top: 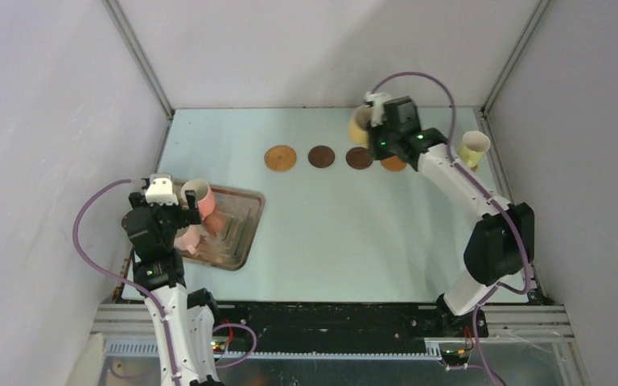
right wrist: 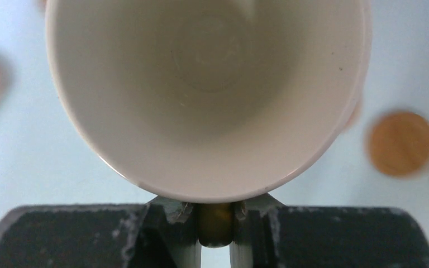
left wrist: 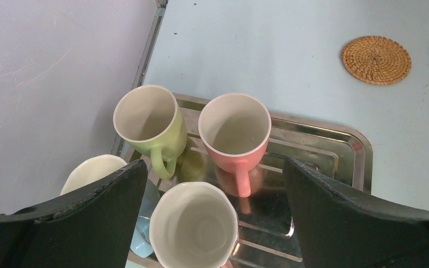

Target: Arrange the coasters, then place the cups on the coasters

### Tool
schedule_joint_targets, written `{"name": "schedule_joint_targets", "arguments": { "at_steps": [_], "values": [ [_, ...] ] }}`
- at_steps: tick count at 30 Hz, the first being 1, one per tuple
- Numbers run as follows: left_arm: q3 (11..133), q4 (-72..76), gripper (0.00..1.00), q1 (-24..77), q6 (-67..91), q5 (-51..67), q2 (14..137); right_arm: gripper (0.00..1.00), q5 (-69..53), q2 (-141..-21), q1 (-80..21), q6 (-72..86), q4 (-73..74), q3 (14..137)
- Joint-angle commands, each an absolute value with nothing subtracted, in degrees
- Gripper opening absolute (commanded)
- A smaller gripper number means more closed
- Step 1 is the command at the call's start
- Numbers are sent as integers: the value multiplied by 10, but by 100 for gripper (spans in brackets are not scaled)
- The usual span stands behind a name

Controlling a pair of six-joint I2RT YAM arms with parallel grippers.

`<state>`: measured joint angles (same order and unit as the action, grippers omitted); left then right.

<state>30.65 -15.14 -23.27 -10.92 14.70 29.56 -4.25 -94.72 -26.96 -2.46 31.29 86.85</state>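
Note:
Next, my right gripper sets the yellow cup down in the spot that lies between the orange-brown coaster and the pale yellow-green cup (top: 428, 162).
My right gripper (top: 372, 122) is shut on the handle of a yellow cup (top: 360, 125) over the back of the table, just right of the middle; in the wrist view its white inside (right wrist: 206, 84) fills the frame, the handle pinched between the fingers (right wrist: 215, 215). Below it lies a row of coasters: woven tan (top: 280, 158), two dark brown (top: 321, 156) (top: 360, 158), and an orange-brown one (top: 393, 165) partly hidden by the arm. My left gripper (left wrist: 213, 167) hangs open above a light green cup (left wrist: 148, 120), a salmon pink cup (left wrist: 234, 131), a pale pink cup (left wrist: 194, 226) and a blue cup (left wrist: 92, 170).
The cups on the left stand on a rectangular metal tray (top: 241, 233) near the left wall. A pale yellow-green cup (top: 475, 149) stands by the right edge, beside my right arm. Walls enclose the table on three sides.

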Motion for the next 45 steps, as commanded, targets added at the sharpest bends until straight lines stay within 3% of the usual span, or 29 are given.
{"name": "schedule_joint_targets", "arguments": {
  "at_steps": [1, 10, 17, 45],
  "values": [
    [309, -140, 98, -237, -105, 151, 285, 0, 78, -924, -180, -40, 205, 832],
    [308, -140, 98, -237, -107, 158, 287, 0, 178, -1005, -72, -27, 191, 816],
    [308, -142, 98, -237, -107, 156, 281, 0, 136, -1039, -7, 7, 201, 816],
    [310, -144, 98, -238, -106, 149, 278, 0, 58, -1093, 32, 55, 216, 822]
  ]
}}
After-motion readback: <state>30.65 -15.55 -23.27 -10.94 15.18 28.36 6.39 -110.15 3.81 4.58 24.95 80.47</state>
